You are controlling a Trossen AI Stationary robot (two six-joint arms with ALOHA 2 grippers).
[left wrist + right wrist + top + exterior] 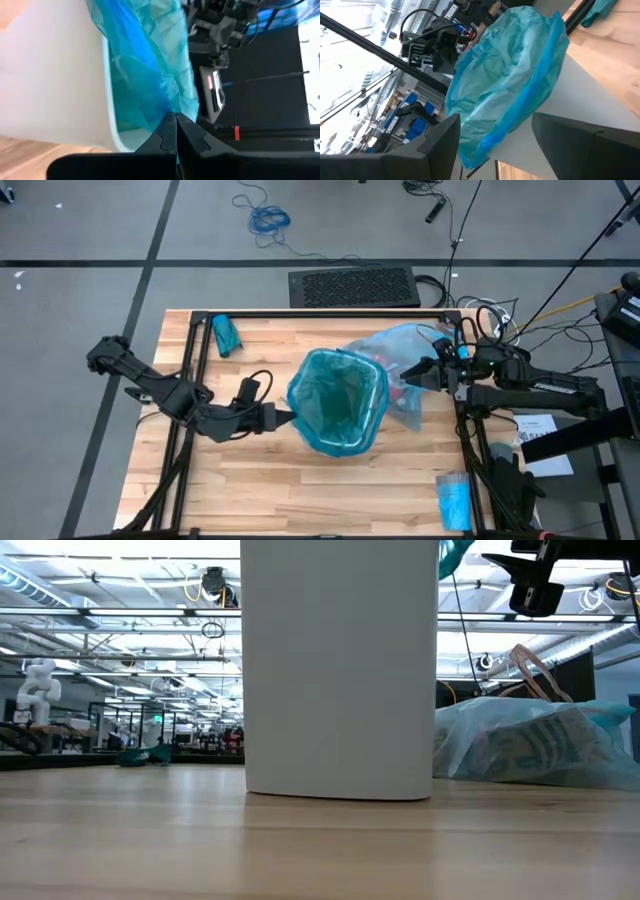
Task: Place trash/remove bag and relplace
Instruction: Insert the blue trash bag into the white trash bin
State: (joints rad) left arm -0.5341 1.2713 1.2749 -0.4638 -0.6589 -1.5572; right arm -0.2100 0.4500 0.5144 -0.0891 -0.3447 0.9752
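Observation:
I can see the bin's white edge uncovered beside the blue bag's rim, so next I open my left gripper, take the bag rim's loose edge (166, 97) and pull it over the bin's edge.
A white bin (340, 670) stands mid-table, lined with a blue plastic bag (338, 402) whose rim is folded over the bin's edge. My left gripper (291, 418) is at the bin's left side, shut on that rim. My right gripper (408, 378) hovers open just off the bin's right side, and the bag's rim (520, 90) lies ahead of its spread fingers. A second, pale blue bag (410, 355) lies on its side on the table right of the bin. Trash shows dimly through its film (530, 755). My left gripper pinches the bag's folded-over rim (167, 102) between its two shut fingers, at the bin's left edge. The fingers come almost level from the table's left, slanting slightly down. The film is drawn off the bin's white wall at the fingertips, leaving the edge bare beside them, and the bag stays seated in the bin.
A rolled teal bag (226, 335) lies at the table's far left corner and a small folded blue packet (454, 500) at the near right. A black frame (320, 314) rims the table. Bare wood (300, 490) lies in front of the bin.

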